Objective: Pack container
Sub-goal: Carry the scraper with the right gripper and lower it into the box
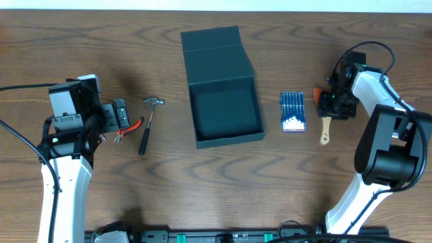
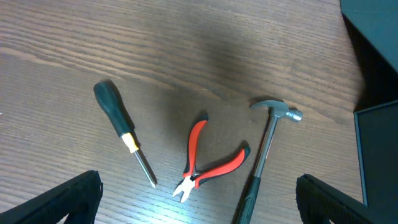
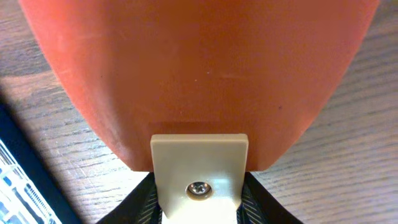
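My right gripper has the orange scraper. Next, I set it down with that gripper inside the container (image 1: 220,106) near its lid flap, with the blade toward the hammer.
The container (image 1: 223,131) is a dark teal-grey box standing open at the table's middle, its lid flap (image 1: 214,46) folded back; its edge shows in the left wrist view (image 2: 376,155). My left gripper (image 1: 119,116) (image 2: 199,202) is open above a screwdriver (image 2: 121,127), red-handled pliers (image 2: 202,163) (image 1: 129,128) and a hammer (image 2: 264,149) (image 1: 148,125), touching none. My right gripper (image 1: 335,104) (image 3: 199,208) is shut on the cream handle (image 3: 199,163) of an orange-bladed scraper (image 3: 199,74), whose handle end (image 1: 325,133) lies on the table.
A small blue case of bits (image 1: 292,111) lies between the container and the right gripper; its corner shows in the right wrist view (image 3: 18,186). The wooden table (image 1: 270,182) stretches in front of the tools.
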Motion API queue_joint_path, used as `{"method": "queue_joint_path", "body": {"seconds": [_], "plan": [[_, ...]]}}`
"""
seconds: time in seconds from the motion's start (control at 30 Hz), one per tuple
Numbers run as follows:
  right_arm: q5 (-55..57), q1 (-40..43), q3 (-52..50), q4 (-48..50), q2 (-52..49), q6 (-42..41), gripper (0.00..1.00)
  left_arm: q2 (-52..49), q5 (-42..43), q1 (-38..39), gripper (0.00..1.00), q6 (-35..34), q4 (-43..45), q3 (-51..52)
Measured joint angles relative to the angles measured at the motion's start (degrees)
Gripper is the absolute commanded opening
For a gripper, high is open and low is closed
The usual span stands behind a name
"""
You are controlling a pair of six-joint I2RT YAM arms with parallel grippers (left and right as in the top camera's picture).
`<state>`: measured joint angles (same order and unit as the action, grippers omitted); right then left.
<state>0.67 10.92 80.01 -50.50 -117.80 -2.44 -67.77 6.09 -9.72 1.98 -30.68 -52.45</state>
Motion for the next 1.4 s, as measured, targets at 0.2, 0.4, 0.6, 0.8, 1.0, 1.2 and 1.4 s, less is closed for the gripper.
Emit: {"method": "queue_joint_path", "body": {"seconds": [0.2, 0.4, 0.6, 0.8, 1.0, 1.2, 1.4], "plan": [[-0.3, -0.3, 0.3, -0.5, 7.8, 0.2, 0.01, 0.0, 0.0, 0.0, 0.98, 0.0, 0.0, 0.0], [-6.8, -6.7, 5.2, 1.1, 25.1, 6.9, 0.01, 0.0, 0.0, 0.0, 0.98, 0.0, 0.0, 0.0], [-14.3, -21.9, 6.8, 4.0, 36.1, 20.9, 0.01, 0.0, 0.0, 0.0, 0.98, 0.0, 0.0, 0.0], [-17.1, -35.9, 6.8, 3.8, 34.9, 40.5, 0.01, 0.0, 0.0, 0.0, 0.98, 0.0, 0.0, 0.0], [-17.7, -40.5, 6.7, 3.7, 28.0, 56.5, 0.01, 0.0, 0.0, 0.0, 0.98, 0.0, 0.0, 0.0], [-17.4, -39.3, 6.7, 5.6, 17.9, 67.6, 0.01, 0.0, 0.0, 0.0, 0.98, 0.0, 0.0, 0.0], [-16.9, -38.5, 6.5, 9.9, 7.3, 73.6, 0.01, 0.0, 0.0, 0.0, 0.98, 0.0, 0.0, 0.0]]}}
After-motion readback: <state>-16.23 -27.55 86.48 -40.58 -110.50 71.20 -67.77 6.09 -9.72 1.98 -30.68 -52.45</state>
